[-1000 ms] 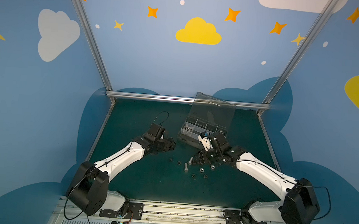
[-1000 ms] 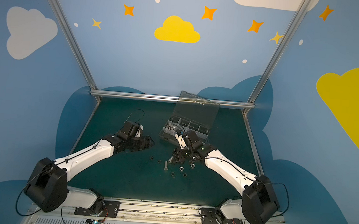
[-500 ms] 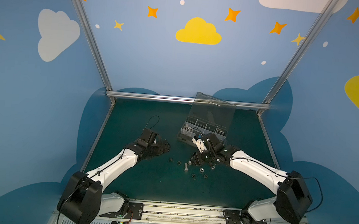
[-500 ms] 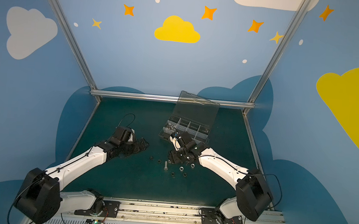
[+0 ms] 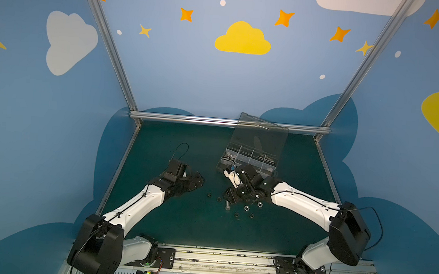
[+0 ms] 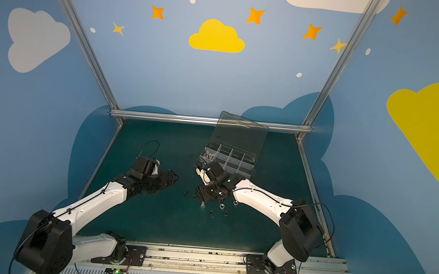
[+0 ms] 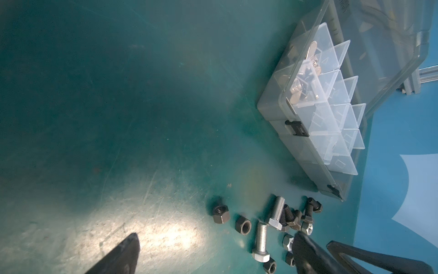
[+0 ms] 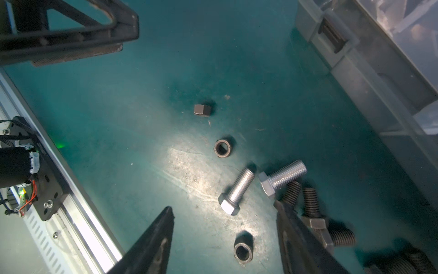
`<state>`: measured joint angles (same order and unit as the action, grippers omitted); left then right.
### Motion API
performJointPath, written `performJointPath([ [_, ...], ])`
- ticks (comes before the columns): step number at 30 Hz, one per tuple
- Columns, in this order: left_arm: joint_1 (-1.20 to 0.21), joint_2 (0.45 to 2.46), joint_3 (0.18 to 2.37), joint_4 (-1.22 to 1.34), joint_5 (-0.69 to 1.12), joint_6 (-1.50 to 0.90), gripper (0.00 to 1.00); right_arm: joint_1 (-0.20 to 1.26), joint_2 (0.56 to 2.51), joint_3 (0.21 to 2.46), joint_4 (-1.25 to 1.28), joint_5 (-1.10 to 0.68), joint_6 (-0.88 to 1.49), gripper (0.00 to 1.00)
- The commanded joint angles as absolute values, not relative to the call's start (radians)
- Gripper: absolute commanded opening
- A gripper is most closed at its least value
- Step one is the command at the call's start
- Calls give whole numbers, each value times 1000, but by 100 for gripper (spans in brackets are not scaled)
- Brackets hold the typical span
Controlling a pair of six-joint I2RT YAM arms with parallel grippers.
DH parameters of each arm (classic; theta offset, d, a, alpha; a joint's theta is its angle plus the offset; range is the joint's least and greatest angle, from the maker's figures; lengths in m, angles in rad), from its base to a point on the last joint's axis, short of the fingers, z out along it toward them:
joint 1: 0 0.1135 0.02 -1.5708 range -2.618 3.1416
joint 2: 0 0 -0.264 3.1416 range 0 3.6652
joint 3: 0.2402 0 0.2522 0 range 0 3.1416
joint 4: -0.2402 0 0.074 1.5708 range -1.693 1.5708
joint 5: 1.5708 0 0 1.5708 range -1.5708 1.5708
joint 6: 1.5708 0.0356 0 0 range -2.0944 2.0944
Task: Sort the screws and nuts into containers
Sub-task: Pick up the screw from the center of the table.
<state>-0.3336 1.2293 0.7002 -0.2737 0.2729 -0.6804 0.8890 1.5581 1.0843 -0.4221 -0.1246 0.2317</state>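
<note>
My right gripper is going to close on the sides of the black nut [image 5: 208, 195] [image 8: 202, 110] that sits apart from the pile, closest to my left gripper.
The containers are the compartments of a clear grey box [image 5: 269, 171] [image 6: 247, 172] with its lid raised, at the back right of the mat. One end compartment holds shiny winged pieces [image 7: 299, 89]. Loose screws and nuts lie in front of it. Two silver bolts [image 8: 237, 188] [image 8: 283, 176] sit beside black screws [image 8: 310, 201] and black nuts [image 8: 223, 148] [image 8: 242, 251]. My right gripper [image 8: 222, 207] [image 5: 231, 196] hangs open just over this pile, a bolt head and a nut between its fingers. My left gripper [image 7: 215, 237] [image 5: 196, 181] stands open to the left of the pile, holding nothing.
Another black nut [image 8: 202, 110] lies apart, toward the left gripper. Silver nuts [image 7: 308, 229] lie at the pile's right side. The metal base rail [image 5: 217, 258] runs along the front edge, and frame posts stand at the back corners.
My left gripper has opened wider and drawn back a little toward the front. My right gripper has shifted left over the pile, staying open.
</note>
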Motion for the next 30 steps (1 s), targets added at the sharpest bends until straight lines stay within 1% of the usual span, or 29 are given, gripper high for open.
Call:
performJointPath([
  [1, -316, 1211, 684, -251, 308, -691, 100, 901, 1578, 1118, -426, -128, 228, 66],
  [9, -251, 1179, 629, -187, 399, -740, 100, 914, 1600, 1131, -427, -129, 222, 66],
  [16, -208, 1154, 605, -173, 439, -760, 100, 920, 1609, 1131, -424, -129, 215, 66],
  [21, -162, 1150, 577, -128, 517, -801, 100, 936, 1628, 1121, -377, -111, 196, 66],
  [30, -111, 1149, 552, -109, 564, -815, 100, 962, 1740, 1206, -353, -139, 165, 66],
])
